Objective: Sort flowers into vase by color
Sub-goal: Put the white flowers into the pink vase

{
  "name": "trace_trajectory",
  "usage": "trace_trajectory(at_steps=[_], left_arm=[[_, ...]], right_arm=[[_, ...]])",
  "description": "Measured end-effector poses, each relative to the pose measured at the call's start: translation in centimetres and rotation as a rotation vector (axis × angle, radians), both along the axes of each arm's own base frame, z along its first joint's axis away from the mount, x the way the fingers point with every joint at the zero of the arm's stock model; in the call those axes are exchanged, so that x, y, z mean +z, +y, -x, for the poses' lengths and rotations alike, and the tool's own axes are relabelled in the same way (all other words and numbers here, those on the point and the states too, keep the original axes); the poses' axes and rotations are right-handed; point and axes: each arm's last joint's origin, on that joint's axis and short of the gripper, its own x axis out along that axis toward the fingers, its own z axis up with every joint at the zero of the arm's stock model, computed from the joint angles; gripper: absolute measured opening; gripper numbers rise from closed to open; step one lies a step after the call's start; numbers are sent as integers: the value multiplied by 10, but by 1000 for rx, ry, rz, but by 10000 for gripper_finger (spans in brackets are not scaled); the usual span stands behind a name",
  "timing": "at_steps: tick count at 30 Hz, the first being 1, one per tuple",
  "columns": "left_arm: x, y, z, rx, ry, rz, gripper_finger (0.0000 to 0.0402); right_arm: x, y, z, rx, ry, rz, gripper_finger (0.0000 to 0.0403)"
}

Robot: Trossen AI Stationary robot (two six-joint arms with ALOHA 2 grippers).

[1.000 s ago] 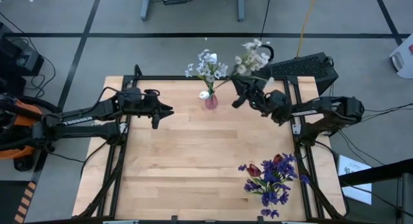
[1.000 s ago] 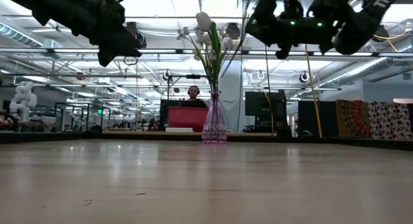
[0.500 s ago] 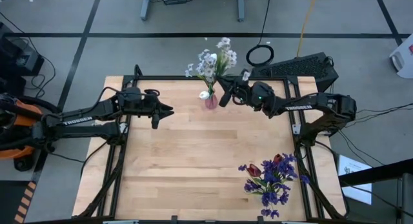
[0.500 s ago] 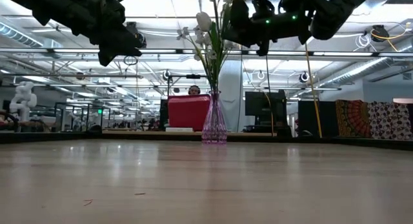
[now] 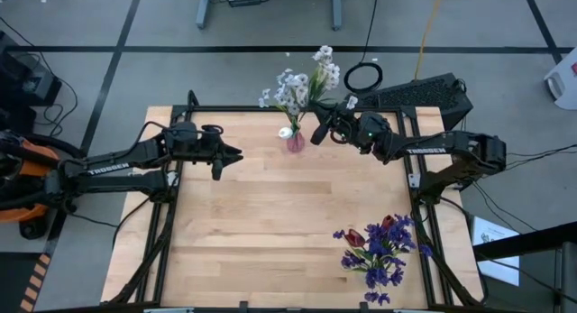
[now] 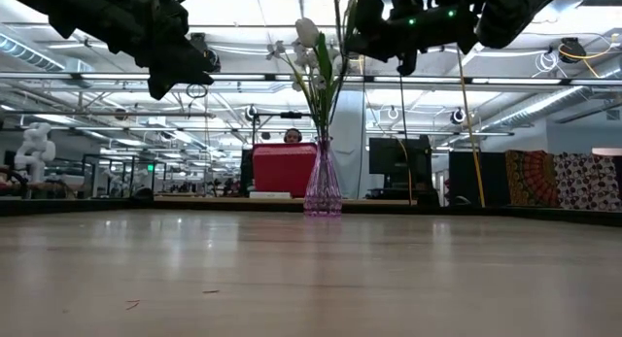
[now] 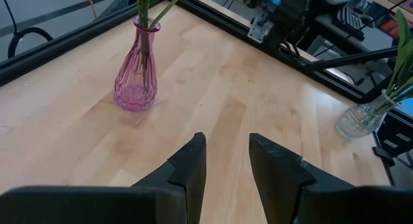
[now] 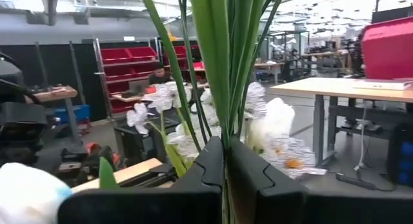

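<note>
My right gripper will let go of the bunch of white flowers, now high above the table, in the pink glass vase (image 5: 294, 139) near the far edge of the table.
A pink glass vase (image 5: 295, 141) stands near the table's far edge with white flowers (image 5: 288, 87) in it; the left wrist view shows it too, the vase (image 7: 137, 75) upright on its base. Just right of it and high above the table, my right gripper (image 5: 317, 131) is shut on another spray of white flowers (image 5: 325, 65). Purple and dark red flowers (image 5: 379, 250) stand in a clear glass vase at the near right. My left gripper (image 5: 236, 155) hovers left of the vase, open, with nothing between its fingers. My right gripper pinches the spray's green stems and leaves (image 8: 226, 130) between its two shut fingers. It comes from the table's right side, about level. The stems rise out of the fingers, the white blossoms (image 8: 277, 130) stand above and beyond them, and the spray is lifted clear of the table.
The clear glass vase (image 7: 364, 117) with green stems stands on the table at its near right. A black keyboard (image 5: 419, 95) and a cable ring (image 5: 364, 77) lie behind the far edge. Bare wood (image 5: 270, 223) stretches over the middle and near left of the table.
My right gripper has gone up and toward the table's left, closer to the pink vase, tipping upward as it went. The white spray in it has swung from the vase's right to stand right beside the flowers in the vase.
</note>
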Motion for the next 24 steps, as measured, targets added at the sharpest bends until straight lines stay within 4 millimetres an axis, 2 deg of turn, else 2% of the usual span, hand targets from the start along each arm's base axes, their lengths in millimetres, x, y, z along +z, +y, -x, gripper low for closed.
trace_trajectory(at_steps=[5, 14, 24], left_arm=[[0, 0, 0, 0, 0, 0, 123], [0, 0, 0, 0, 0, 0, 123], [0, 0, 0, -4, -1, 3, 123]], right_arm=[[1, -1, 1, -15, 2, -3, 0], [-23, -4, -14, 17, 22, -51, 0], [-38, -6, -20, 17, 116, -62, 0]])
